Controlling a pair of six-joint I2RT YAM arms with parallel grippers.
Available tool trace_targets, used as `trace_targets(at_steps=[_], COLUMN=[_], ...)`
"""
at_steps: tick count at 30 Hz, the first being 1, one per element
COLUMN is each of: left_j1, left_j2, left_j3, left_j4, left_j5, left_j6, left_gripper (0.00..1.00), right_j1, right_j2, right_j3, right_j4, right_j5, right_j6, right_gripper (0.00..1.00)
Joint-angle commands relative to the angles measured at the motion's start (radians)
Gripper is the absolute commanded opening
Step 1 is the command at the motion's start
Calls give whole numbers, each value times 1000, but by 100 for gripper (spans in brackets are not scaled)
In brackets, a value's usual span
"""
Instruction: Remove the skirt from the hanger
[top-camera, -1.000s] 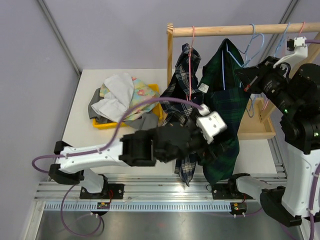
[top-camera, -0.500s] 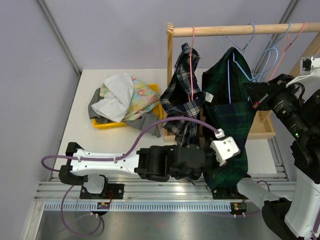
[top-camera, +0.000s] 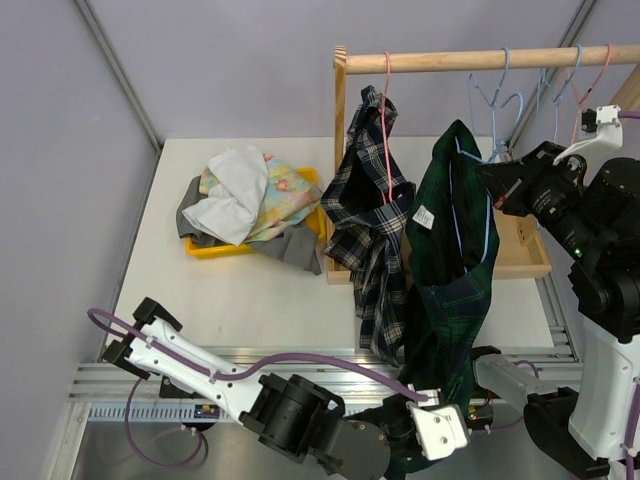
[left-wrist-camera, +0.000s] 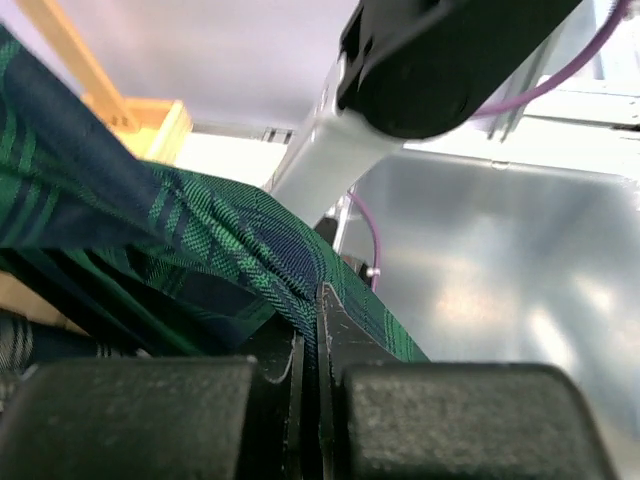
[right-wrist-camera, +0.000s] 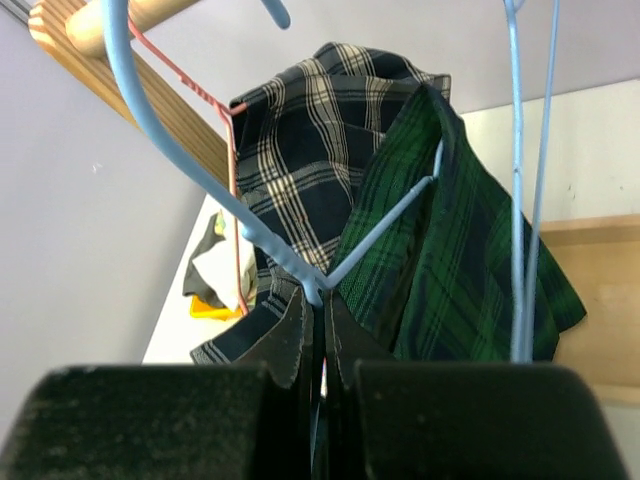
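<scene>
Next, my right gripper lets go of the light blue hanger on the wooden rail (top-camera: 466, 58) between the navy-and-white garment and the bare hangers.
The skirt (top-camera: 455, 250), dark green plaid, hangs stretched from a light blue wire hanger (top-camera: 487, 225) down toward the table's near edge. My right gripper (top-camera: 503, 186) is shut on the hanger's neck (right-wrist-camera: 318, 290) just below its hook, right of the skirt's top. In the right wrist view the skirt (right-wrist-camera: 470, 250) drapes over the hanger's arm beyond my right gripper (right-wrist-camera: 322, 330). My left gripper (top-camera: 405, 455) sits low at the near edge, shut on the skirt's lower hem. In the left wrist view, green fabric (left-wrist-camera: 200, 220) runs into the closed left gripper (left-wrist-camera: 318, 330).
A navy-and-white plaid garment (top-camera: 370, 200) hangs on a pink hanger beside the skirt. The wooden rail (top-camera: 450, 60) carries several bare blue and pink hangers (top-camera: 560, 80) at right. A yellow tray (top-camera: 205, 250) with piled clothes sits at left. The rack's wooden base (top-camera: 520, 255) lies behind the skirt.
My left gripper closed on the skirt and dropped from mid-skirt to the near edge, drawing the fabric down. The right arm shifted slightly with the hanger.
</scene>
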Motion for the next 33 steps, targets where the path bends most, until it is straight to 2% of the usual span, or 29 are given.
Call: trace_targets(at_steps=[1,5,8,11,16,20,24,26,31,33], left_j1=[-91,-82,-50,-48,-45,-21,-11,-13,-28,-42], left_j2=[27,32,28,31,111,146,318,379,390,424], left_j3=[-59,-189,-231,-253,-227,-265,-97,-32,-3,60], left_j4=[-8,-5,-8,15,-126,-123,-339,-365,-342,-377], left_j5=[25,-53,-15,22,-1,4,-52,-43,-7,-9], left_j6=[-137,-209,-197,-172,-224,-216,-235,-229,-222,-218], left_gripper=[0,0,0,0,0,0,0,0,0,0], right_j1=[-10,-8,-10,-8,-10,-8,-8,-8,-8,-8], right_j2=[35,49,50,62,89,98,128,136,164,179], right_j3=[52,87,109,150,228,266,311,333,354,368], right_j4=[279,250,222,191,139,110,75,64,64,61], right_j5=[86,61,69,97,83,90,109,147,169,184], right_j6=[-39,-33,-37,-53,-60,-45,-47,-44,-36,-34], right_gripper=[0,0,0,0,0,0,0,0,0,0])
